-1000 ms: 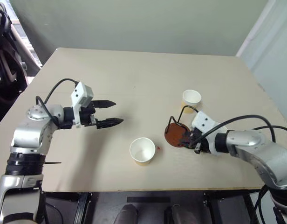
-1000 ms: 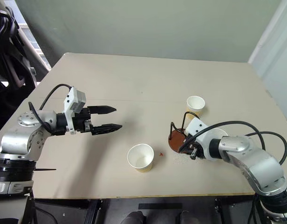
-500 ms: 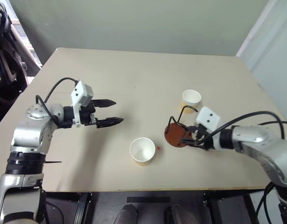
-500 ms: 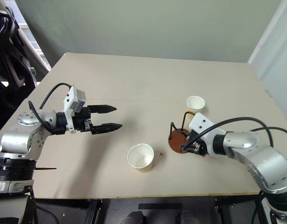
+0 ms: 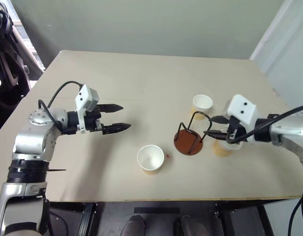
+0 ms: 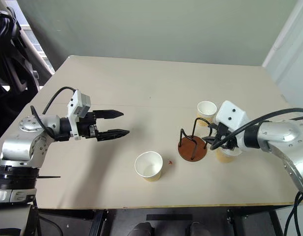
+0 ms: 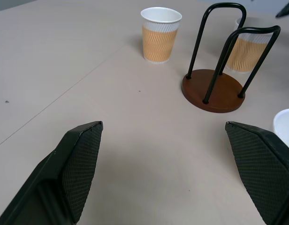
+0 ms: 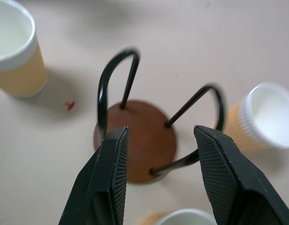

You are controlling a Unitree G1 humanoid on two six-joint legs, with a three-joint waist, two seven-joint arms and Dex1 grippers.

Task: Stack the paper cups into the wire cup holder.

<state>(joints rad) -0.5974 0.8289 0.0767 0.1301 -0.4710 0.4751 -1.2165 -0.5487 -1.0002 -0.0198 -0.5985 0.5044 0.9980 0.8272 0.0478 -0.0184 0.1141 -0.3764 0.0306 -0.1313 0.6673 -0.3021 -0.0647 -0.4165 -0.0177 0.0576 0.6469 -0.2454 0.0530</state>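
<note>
Next, my right gripper closes on the near side of the rim [image 5: 205, 110] [image 8: 256, 133] of the paper cup that is just behind the wire cup holder.
The wire cup holder [image 5: 187, 143] stands upright right of the table's middle, with nothing in it. Three tan paper cups stand upright on the table. One cup [image 5: 202, 104] is just behind the holder, one cup [image 5: 150, 159] sits near the front edge, and one cup [image 5: 223, 147] is right of the holder, below my right gripper. My right gripper [image 5: 213, 128] hovers just right of the holder, open, with nothing between its fingers [image 8: 109, 178]. In the right wrist view the holder [image 8: 144, 140] lies straight ahead. My left gripper [image 5: 117, 118] hangs open over the left half of the table.
The beige table [image 5: 141, 73] has bare surface between my two grippers and across its far half. A tiny red speck [image 5: 167, 157] lies beside the front cup. Dark equipment [image 5: 6, 54] stands past the table's left edge.
My right gripper has risen from the holder's base and drawn back to the right, uncovering the cup beside the holder. The left arm has kept still.
</note>
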